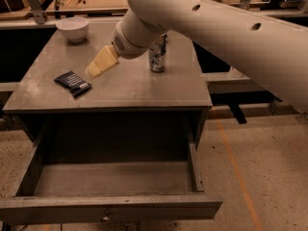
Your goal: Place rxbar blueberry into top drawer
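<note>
The robot's gripper will next move to the middle of the rxbar blueberry (72,83) on the grey table top and close there, between the two ends of the bar.
The rxbar blueberry (72,82), a small flat dark navy bar with white lettering, lies on the grey table top (144,88) near its left front. My gripper (93,70), pale yellow at the end of the big white arm, hangs just above the table, right of and slightly behind the bar, and is not touching it. The top drawer (110,208) is pulled out wide below the table's front edge. Its inside looks bare, and a small knob sits at the centre of its front panel.
A silver-blue can (157,54) stands upright mid-table, partly behind my arm. A white bowl (72,29) sits at the back left corner. A wooden bench with clutter runs behind the table. Speckled floor with an orange line lies to the right.
</note>
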`<action>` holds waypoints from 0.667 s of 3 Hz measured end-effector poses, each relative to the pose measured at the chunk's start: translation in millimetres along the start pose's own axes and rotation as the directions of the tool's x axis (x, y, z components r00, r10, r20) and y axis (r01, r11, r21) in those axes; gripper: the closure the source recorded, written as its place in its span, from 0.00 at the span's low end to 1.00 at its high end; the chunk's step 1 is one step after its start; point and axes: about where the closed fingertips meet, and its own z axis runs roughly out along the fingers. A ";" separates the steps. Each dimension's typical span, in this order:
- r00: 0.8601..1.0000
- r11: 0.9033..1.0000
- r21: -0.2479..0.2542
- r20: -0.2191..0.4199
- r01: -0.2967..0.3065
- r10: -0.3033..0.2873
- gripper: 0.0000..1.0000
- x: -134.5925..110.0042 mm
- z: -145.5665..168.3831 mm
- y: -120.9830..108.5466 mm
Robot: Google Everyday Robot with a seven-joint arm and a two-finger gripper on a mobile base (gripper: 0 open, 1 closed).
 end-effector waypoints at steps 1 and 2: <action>0.999 0.998 0.019 -0.006 0.054 -0.054 0.00 -13.8 23.8 17.4; 0.996 0.996 -0.007 0.028 0.083 -0.083 0.00 -14.8 51.2 30.8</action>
